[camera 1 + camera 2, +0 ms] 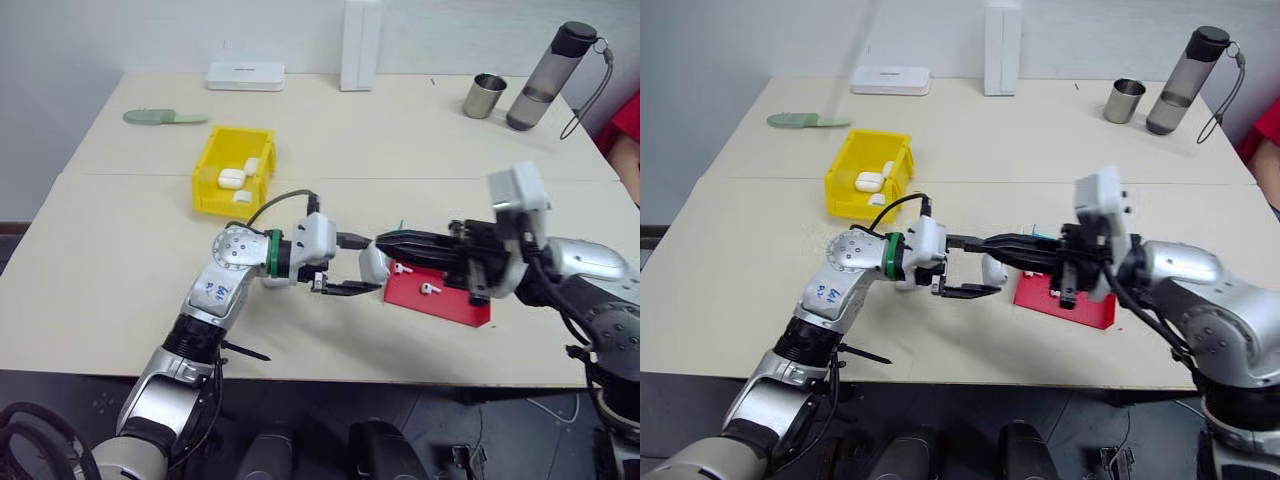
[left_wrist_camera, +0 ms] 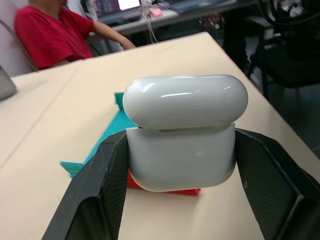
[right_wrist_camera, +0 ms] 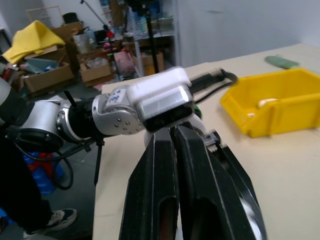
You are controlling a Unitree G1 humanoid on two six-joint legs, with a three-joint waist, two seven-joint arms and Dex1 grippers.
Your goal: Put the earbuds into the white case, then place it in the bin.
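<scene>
The robot's left gripper will release the white case in the yellow bin [image 1: 249,180], among the other white cases lying there.
My left gripper [image 2: 182,167] is shut on the white case [image 2: 182,135], a finger on each side of its body; the lid is open, tipped back from the body. The pair hangs well above the table in front of me [image 1: 373,265]. My right gripper [image 1: 381,243] points level toward it, its black fingers [image 3: 175,165] pressed together and shut with nothing between them, the tips at the top of the case. Two earbuds [image 1: 402,268] [image 1: 430,289] lie on the red tray [image 1: 455,308] under the right hand. The yellow bin [image 1: 205,185] stands further back on the left, with white cases in it.
A teal tray [image 2: 107,135] lies behind the red one. At the table's back stand a metal cup [image 1: 485,95], a dark bottle [image 1: 545,80], a flat white box [image 1: 245,76], a tall white box [image 1: 360,45] and a green object [image 1: 165,117]. A person in red [image 2: 50,35] sits at the right.
</scene>
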